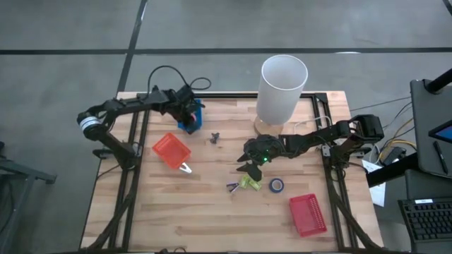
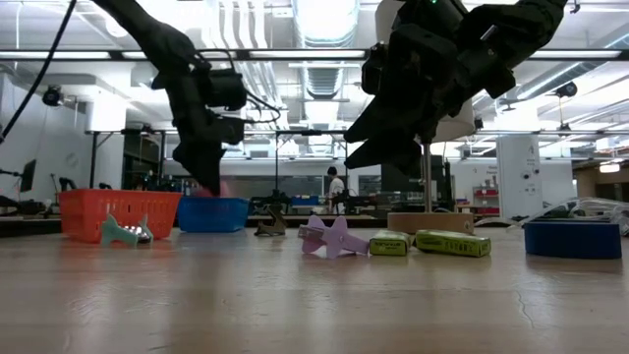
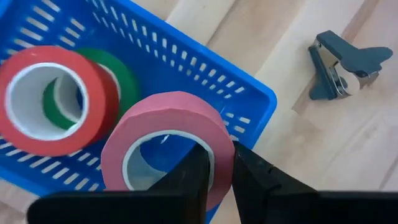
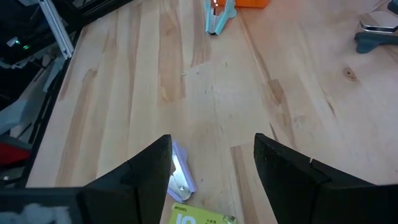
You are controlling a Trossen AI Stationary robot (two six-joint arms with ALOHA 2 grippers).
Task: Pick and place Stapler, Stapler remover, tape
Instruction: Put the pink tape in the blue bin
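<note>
The robot's right gripper should next go to the blue tape roll's near side (image 1: 274, 190) and close there, with one finger inside the roll's hole.
My left gripper (image 3: 214, 177) is shut on a pink tape roll (image 3: 165, 127), over the blue basket (image 1: 189, 118) at the table's far left. A red tape roll (image 3: 43, 102) and a green one (image 3: 109, 71) lie in that basket. My right gripper (image 1: 248, 164) hangs open above the table's middle. Just below it are a purple stapler remover (image 4: 180, 175) and two yellow-green boxes of staples (image 2: 388, 243) (image 2: 452, 242). A blue tape roll (image 1: 276, 185) lies flat beside them. A dark stapler remover (image 3: 345, 65) and a teal one (image 1: 185, 168) rest on the wood. My left gripper pinches the pink roll's wall (image 3: 222, 149), one finger inside the hole and one outside. The fingers come steeply from above. The roll hangs tilted over the blue basket's corner (image 3: 261, 99); whether it touches the basket I cannot tell.
An orange basket (image 1: 171, 150) sits near the blue one. A red basket (image 1: 308, 214) stands at the near right. A tall white cylinder (image 1: 282, 88) stands on a round wooden base at the far middle. Bare wood stretches along the near left.
</note>
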